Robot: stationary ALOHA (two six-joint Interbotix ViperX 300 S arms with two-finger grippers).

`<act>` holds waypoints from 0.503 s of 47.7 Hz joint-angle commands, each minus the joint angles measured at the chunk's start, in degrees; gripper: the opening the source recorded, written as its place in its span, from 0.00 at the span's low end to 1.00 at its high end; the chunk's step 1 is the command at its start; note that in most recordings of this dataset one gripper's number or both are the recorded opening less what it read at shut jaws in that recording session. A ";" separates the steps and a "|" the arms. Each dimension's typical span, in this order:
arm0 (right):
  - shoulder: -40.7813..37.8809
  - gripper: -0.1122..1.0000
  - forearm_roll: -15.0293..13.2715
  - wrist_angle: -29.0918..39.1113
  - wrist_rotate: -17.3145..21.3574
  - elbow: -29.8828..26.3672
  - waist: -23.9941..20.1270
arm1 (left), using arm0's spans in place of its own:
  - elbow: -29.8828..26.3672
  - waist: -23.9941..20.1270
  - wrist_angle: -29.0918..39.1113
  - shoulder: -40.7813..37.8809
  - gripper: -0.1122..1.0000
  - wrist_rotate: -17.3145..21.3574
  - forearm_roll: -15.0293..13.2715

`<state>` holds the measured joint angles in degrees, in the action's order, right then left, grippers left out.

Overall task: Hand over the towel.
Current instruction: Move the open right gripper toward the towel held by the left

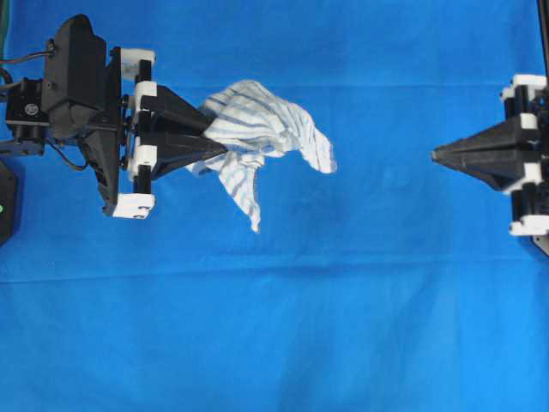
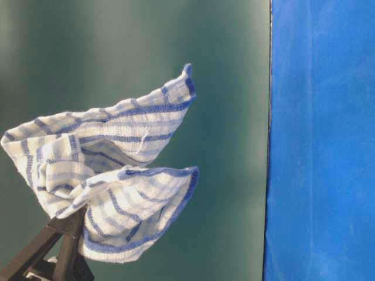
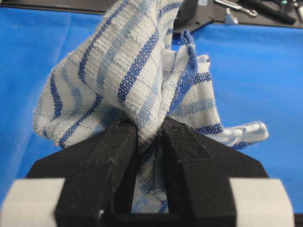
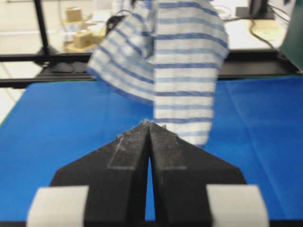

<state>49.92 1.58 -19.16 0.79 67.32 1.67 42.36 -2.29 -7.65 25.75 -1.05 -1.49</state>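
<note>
I should next grab the striped towel with my right gripper at the towel's bunched middle (image 1: 246,153), just beyond my left gripper's fingers, above its hanging end.
The towel (image 1: 257,129) is a small white cloth with blue and grey stripes. My left gripper (image 1: 216,137) is shut on one bunched part of it and holds it up off the blue cloth, the rest hanging loose toward the middle. The pinch shows in the left wrist view (image 3: 150,130), with the towel (image 3: 128,61) fanning out above the jaws. At table level the towel (image 2: 111,170) billows above the gripper (image 2: 73,219). My right gripper (image 1: 435,155) is shut and empty at the right, well apart from the towel; its view shows the tips (image 4: 149,124) closed and the towel (image 4: 180,71) ahead.
A large plain blue cloth (image 1: 274,326) covers the whole table. A black frame and rails (image 4: 42,66) run behind the table's far edge, with boxes and cables beyond.
</note>
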 commanded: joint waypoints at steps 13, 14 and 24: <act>-13.10 0.37 1.76 -5.63 0.18 -6.86 1.49 | -0.88 0.18 -0.44 0.53 0.20 0.09 0.00; -14.15 0.43 1.76 -5.89 0.18 -7.38 1.49 | -0.88 0.09 -0.44 0.53 0.20 0.09 0.09; -26.19 0.74 1.76 -8.61 0.09 -15.91 1.49 | -0.88 0.09 -0.44 0.53 0.20 0.09 0.00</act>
<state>27.51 3.25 -26.37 0.97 55.72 3.08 42.36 -2.29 -7.65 25.75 -1.05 -1.49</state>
